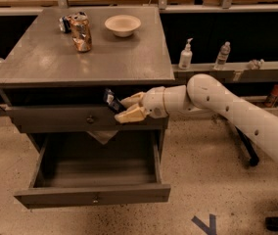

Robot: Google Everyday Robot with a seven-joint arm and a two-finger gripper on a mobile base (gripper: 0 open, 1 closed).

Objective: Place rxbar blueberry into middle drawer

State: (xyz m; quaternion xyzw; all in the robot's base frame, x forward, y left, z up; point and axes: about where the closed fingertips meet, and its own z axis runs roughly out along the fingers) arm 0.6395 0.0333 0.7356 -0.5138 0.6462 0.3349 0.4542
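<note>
My gripper is going to release the rxbar blueberry, setting it free near the centre of the open middle drawer's bare bottom (116, 155).
My gripper (125, 107) is in front of the grey cabinet, just below the top's front edge, reaching in from the right on a white arm. It is shut on the rxbar blueberry (111, 101), a small dark bar that sticks up and left from between the pale fingers (131, 114). The bar hangs in front of the closed upper drawer (70, 119). Below it the middle drawer (95, 180) is pulled out and open, its inside bare; a small knob sits on its front panel (96, 198).
On the cabinet top (46, 62) stand a crushed coppery can (81, 32) and a pale bowl (123, 25). A pale scrap (103, 136) hangs under the upper drawer. Bottles (185, 55) stand on a shelf at the right. A chair base (249, 155) is behind the arm.
</note>
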